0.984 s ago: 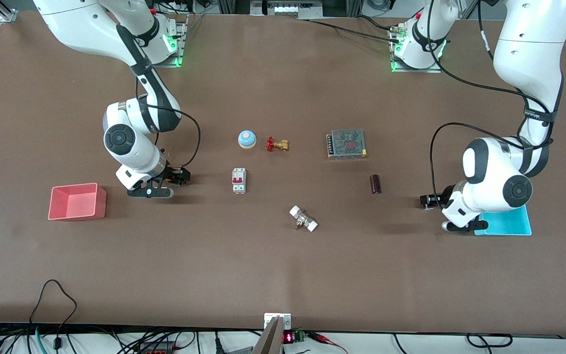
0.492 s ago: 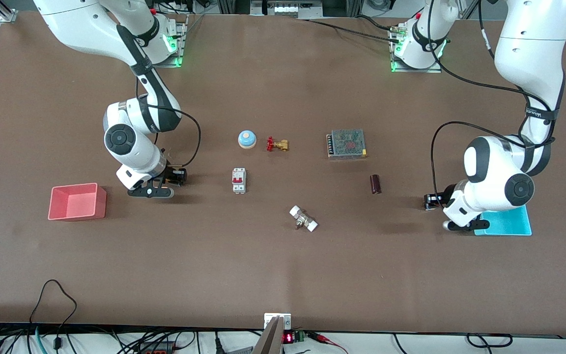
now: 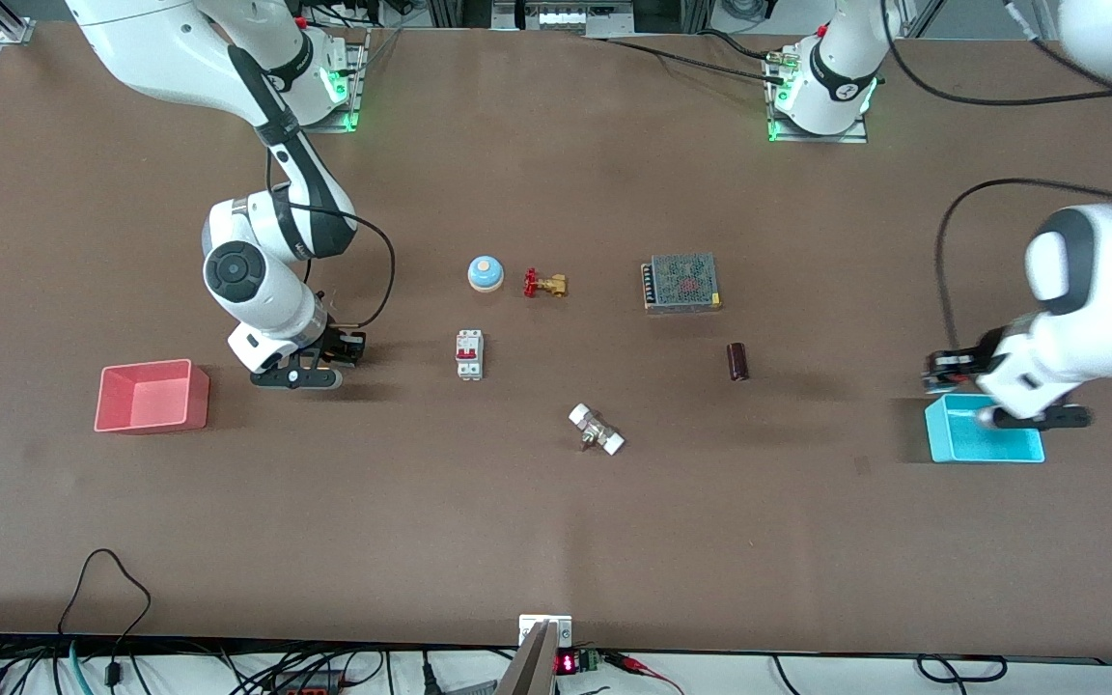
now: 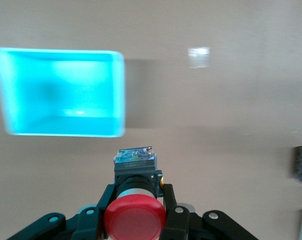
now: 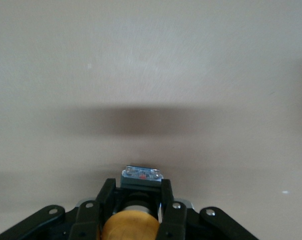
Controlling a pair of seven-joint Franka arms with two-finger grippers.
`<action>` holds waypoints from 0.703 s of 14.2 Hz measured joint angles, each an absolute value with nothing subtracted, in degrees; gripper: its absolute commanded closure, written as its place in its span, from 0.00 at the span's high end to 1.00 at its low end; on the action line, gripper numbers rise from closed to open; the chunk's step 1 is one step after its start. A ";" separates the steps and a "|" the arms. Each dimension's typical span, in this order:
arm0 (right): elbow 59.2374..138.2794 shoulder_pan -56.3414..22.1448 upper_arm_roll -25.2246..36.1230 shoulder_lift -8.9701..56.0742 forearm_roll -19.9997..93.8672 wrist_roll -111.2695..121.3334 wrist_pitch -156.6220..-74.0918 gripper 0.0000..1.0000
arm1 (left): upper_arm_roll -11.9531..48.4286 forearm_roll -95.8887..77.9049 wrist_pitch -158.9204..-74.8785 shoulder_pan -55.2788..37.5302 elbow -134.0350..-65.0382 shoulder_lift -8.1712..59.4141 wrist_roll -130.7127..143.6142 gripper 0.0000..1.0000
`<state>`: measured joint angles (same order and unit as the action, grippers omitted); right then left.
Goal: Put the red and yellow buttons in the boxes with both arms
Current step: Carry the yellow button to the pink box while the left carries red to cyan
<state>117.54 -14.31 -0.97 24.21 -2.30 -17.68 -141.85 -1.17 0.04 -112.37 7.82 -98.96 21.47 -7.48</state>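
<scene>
My left gripper has the red button to place. Next, I let go of it with that gripper in the middle of the open cyan box (image 3: 988, 429) (image 4: 61, 94).
My left gripper (image 3: 947, 370) is shut on the red button (image 4: 134, 218), its black body (image 4: 134, 166) pointing forward. It hangs over the table just beside the cyan box (image 3: 971, 442), at the box's edge toward the robot bases. In the left wrist view the cyan box (image 4: 60, 95) lies open and empty ahead of the left gripper (image 4: 135, 192). My right gripper (image 3: 347, 347) is shut on the yellow button (image 5: 130, 226) over bare table, apart from the pink box (image 3: 146, 401), on the side toward the table's middle. In the right wrist view the right gripper (image 5: 138, 192) faces only bare table.
Mid-table stand a blue-rimmed bell (image 3: 485, 273), a brass valve (image 3: 544, 284), a grey mesh-topped unit (image 3: 681, 282), a white circuit breaker (image 3: 469, 354), a dark cylinder (image 3: 737, 361) and a white-capped fitting (image 3: 597, 430).
The left arm has swung toward its end of the table with the red button, uncovering the cyan box. The right arm has barely moved.
</scene>
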 measured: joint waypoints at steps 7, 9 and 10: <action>101.28 -0.49 -0.33 15.27 -2.45 4.92 -115.94 0.11 | -1.27 0.04 -112.64 14.71 -88.91 32.71 -19.96 0.03; 99.33 3.32 -0.04 16.84 -2.45 10.21 -115.51 0.11 | -1.12 -0.47 -112.71 14.84 -85.81 36.22 -20.22 0.02; 98.59 4.52 0.34 18.46 -2.45 12.00 -115.87 0.11 | -0.99 -1.11 -112.71 14.79 -85.08 37.13 -20.22 0.03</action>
